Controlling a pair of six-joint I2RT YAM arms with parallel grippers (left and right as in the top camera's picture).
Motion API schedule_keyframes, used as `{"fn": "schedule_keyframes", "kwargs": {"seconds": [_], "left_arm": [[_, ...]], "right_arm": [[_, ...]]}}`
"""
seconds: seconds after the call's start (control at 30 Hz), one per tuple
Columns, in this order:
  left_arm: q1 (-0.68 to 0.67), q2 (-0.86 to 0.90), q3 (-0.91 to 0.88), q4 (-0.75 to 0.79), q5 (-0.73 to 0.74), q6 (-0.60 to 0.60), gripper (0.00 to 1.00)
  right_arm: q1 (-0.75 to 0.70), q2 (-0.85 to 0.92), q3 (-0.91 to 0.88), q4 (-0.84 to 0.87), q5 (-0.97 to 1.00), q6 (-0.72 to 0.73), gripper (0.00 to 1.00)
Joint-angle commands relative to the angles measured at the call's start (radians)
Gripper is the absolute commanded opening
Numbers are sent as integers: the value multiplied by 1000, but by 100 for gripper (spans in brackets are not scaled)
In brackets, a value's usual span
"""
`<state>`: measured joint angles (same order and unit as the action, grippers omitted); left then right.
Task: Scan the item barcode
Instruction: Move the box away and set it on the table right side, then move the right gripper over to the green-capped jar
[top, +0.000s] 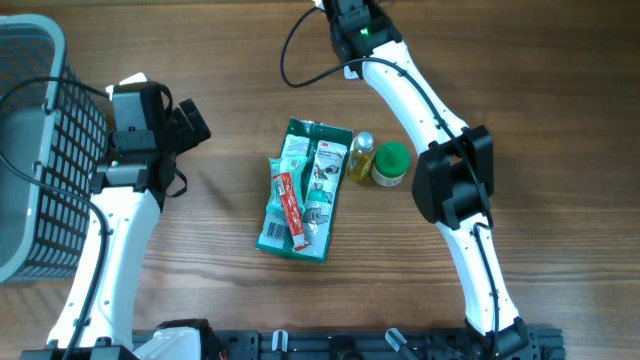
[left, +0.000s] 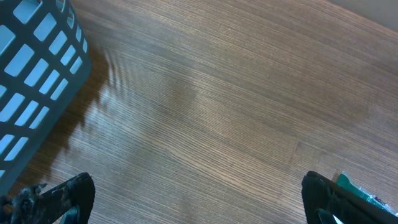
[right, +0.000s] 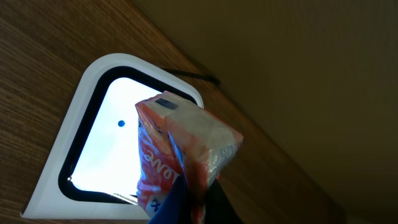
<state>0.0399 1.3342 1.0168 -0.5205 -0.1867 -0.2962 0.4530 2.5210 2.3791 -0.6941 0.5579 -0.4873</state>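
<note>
The robot's right gripper will let go of the packet on the bare wood (top: 481, 159) beyond the green-lidded jar, away from the yellow bottle.
In the right wrist view my right gripper (right: 200, 200) is shut on the item, an orange-and-white plastic packet (right: 180, 146). The packet stands up from the jaws in front of the scanner (right: 67, 140), a small white box with a bright window, standing on the table. No barcode shows on the faces of the packet that I see. From overhead the right gripper (top: 356, 22) sits at the far edge of the table and hides the packet. My left gripper (top: 188, 124) is open over bare wood beside the basket, its two fingers (left: 69, 195) wide apart with nothing between them.
A grey mesh basket (top: 30, 150) stands at the left edge, its corner close to the left gripper (left: 199, 200). In mid-table lie green blister packs (top: 300, 190), a small yellow bottle (top: 361, 157) and a green-lidded jar (top: 391, 163). A black cable (top: 292, 50) loops near the right arm.
</note>
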Motion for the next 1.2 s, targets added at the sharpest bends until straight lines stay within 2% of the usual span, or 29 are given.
{"fn": "schedule_keyframes", "kwargs": {"seconds": [0.0,0.13,0.17,0.27,0.37,0.43,0.5,0.53,0.63,0.73,0.8,0.83,0.87,0.93,0.97,1.1,1.17], "left_arm": [[4,-4,9,3,-9,13,100],[4,-4,9,3,-9,13,100],[4,-4,9,3,-9,13,100],[4,-4,9,3,-9,13,100],[4,-4,9,3,-9,13,100],[4,-4,9,3,-9,13,100],[4,-4,9,3,-9,13,100],[4,-4,9,3,-9,13,100],[4,-4,9,3,-9,13,100],[4,-4,9,3,-9,13,100],[4,-4,9,3,-9,13,100],[4,-4,9,3,-9,13,100],[4,-4,9,3,-9,13,100],[4,-4,9,3,-9,13,100],[4,-4,9,3,-9,13,100],[4,-4,9,3,-9,13,100],[4,-4,9,3,-9,13,100]], "right_arm": [[-15,-47,-2,-2,72,68,4],[-66,-223,-2,-95,8,178,4],[-92,-275,-2,-152,-51,200,4],[-197,-370,-2,-360,-265,400,4],[-329,-366,-4,-597,-438,510,6],[-401,-354,-35,-706,-463,556,8],[-464,-352,-109,-768,-478,558,8],[-513,-352,-211,-793,-478,563,8],[-572,-352,-417,-785,-478,577,9],[-602,-352,-637,-623,-477,576,13],[-602,-352,-705,-553,-469,575,13],[-602,-352,-719,-531,-469,572,28],[-602,-352,-719,-527,-468,565,66],[-602,-354,-698,-548,-431,566,82],[-602,-363,-665,-578,-425,570,98],[-594,-477,-565,-642,-444,566,100],[-584,-591,-564,-638,-543,565,100]]}}
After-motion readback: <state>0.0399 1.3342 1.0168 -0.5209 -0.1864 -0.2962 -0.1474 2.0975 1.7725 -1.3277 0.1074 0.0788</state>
